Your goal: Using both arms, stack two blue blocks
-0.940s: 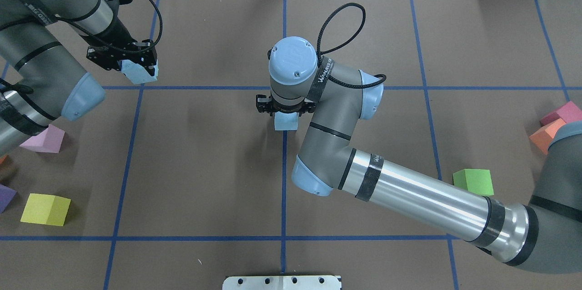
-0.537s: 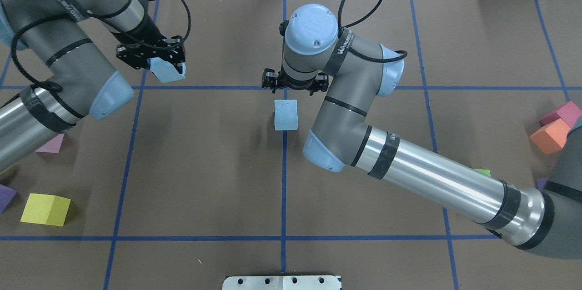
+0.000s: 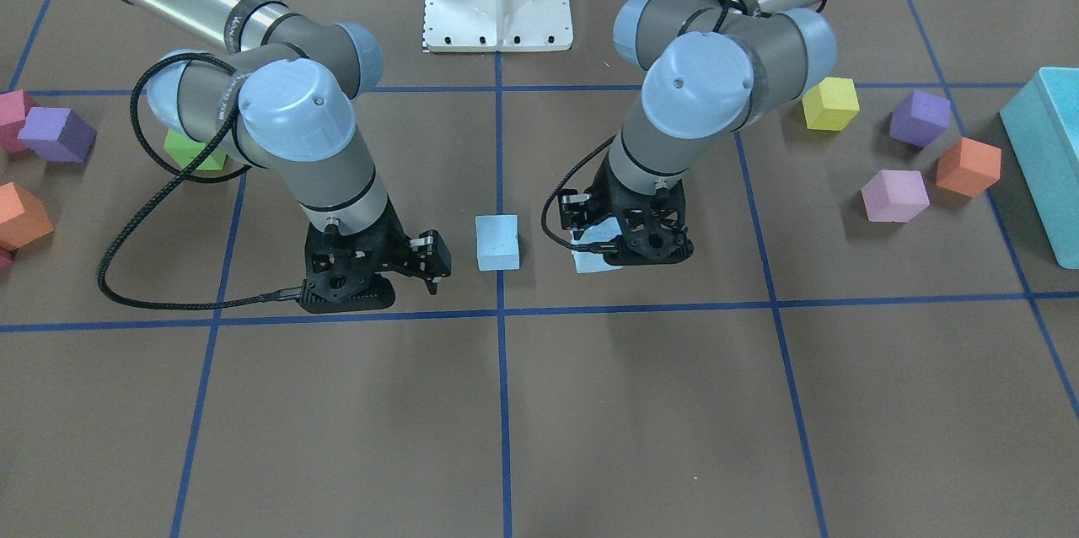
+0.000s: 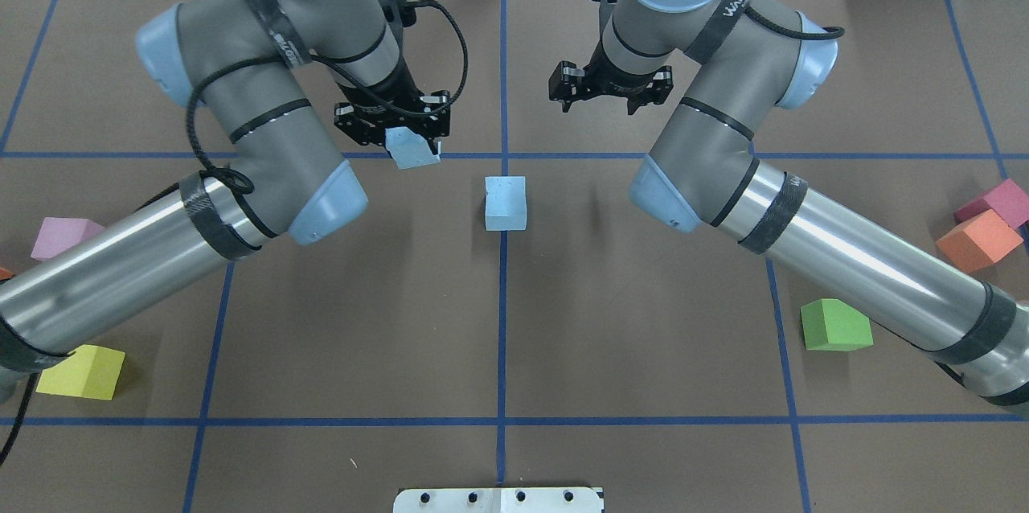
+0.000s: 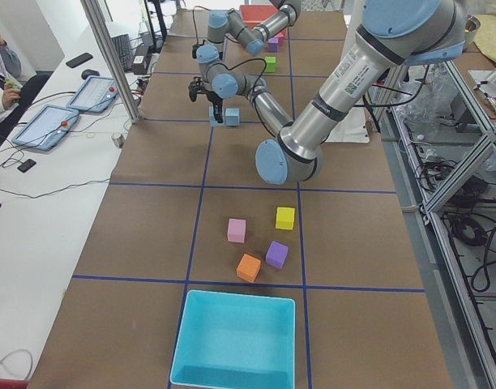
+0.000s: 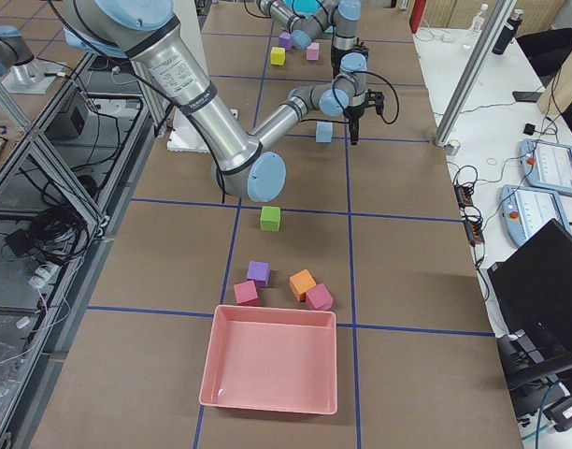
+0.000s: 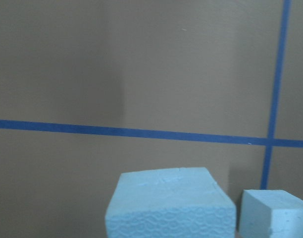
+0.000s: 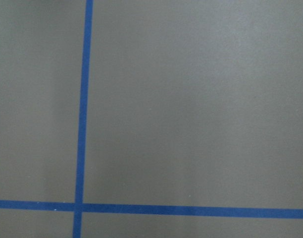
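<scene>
Next, my left gripper releases its blue block on top of the free blue block [image 3: 498, 234] [image 7: 294, 224] on the centre tape line.
One pale blue block [image 4: 506, 203] sits free on the table on the centre tape line; it also shows in the front view [image 3: 496, 241]. My left gripper [image 4: 408, 141] is shut on the second blue block [image 4: 415, 156], tilted, held above the table just left of the free block. In the front view this gripper [image 3: 620, 250] holds its block [image 3: 590, 260] to the right of the free one. The left wrist view shows the held block [image 7: 171, 206] and the free block [image 7: 270, 215] at lower right. My right gripper [image 4: 611, 88] is open and empty, raised behind and right of the free block.
Yellow [image 4: 80, 371] and pink [image 4: 64, 235] cubes lie at the left edge. Green [image 4: 836, 326], orange [image 4: 977, 241] and magenta [image 4: 997, 199] cubes lie at the right. A turquoise bin [image 3: 1045, 150] stands at the table's left end, a pink bin [image 6: 272, 360] at the right end.
My right gripper let go of the blue block on the centre line, rose and moved back to the right. My left arm carried its blue block rightward toward the centre.
</scene>
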Motion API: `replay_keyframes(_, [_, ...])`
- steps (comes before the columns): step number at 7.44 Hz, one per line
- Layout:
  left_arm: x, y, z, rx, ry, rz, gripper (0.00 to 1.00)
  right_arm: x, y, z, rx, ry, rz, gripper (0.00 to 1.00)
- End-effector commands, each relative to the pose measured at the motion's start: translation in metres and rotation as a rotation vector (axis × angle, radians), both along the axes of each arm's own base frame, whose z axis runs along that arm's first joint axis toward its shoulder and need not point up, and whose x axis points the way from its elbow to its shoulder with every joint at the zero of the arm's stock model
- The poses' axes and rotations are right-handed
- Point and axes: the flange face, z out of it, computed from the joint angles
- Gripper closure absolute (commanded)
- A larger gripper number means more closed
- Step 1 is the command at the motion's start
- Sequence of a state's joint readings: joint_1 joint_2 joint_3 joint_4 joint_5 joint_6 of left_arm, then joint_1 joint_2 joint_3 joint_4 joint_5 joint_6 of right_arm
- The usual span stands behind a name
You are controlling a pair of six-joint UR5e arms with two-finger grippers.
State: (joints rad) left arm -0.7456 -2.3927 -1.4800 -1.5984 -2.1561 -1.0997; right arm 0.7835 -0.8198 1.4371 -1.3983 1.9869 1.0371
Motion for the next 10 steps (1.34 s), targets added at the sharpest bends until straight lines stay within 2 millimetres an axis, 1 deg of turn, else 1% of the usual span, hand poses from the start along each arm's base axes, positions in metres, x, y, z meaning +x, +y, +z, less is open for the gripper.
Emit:
replay_keyframes(1, [0.045, 0.013, -0.033, 0.035, -0.019, -0.001, 0.47, 0.021, -0.011, 0.022, 0.016, 0.024, -0.004, 0.00])
replay_keyframes(2, [0.067, 0.027, -0.037, 0.057, -0.038, 0.008, 0.47, 0.025, -0.010, 0.033, 0.024, 0.038, -0.017, 0.00])
replay_keyframes(3, [0.074, 0.033, -0.039, 0.067, -0.043, 0.009, 0.47, 0.028, -0.012, 0.039, 0.036, 0.048, -0.029, 0.00])
replay_keyframes(5, [0.087, 0.049, -0.048, 0.023, -0.031, -0.005, 0.47, 0.028, -0.011, 0.038, 0.040, 0.047, -0.033, 0.00])
replay_keyframes(6, [0.089, 0.051, -0.052, 0.025, -0.027, -0.002, 0.47, 0.029, -0.011, 0.041, 0.039, 0.049, -0.034, 0.00])
replay_keyframes(7, [0.092, 0.050, -0.049, 0.020, -0.035, -0.001, 0.47, 0.030, -0.010, 0.040, 0.041, 0.047, -0.034, 0.00])
replay_keyframes(8, [0.100, 0.052, -0.049, 0.018, -0.040, 0.008, 0.47, 0.030, -0.010, 0.040, 0.041, 0.047, -0.034, 0.00])
replay_keyframes(10, [0.102, 0.050, -0.054, 0.025, -0.035, 0.011, 0.47, 0.029, -0.009, 0.040, 0.042, 0.048, -0.034, 0.00])
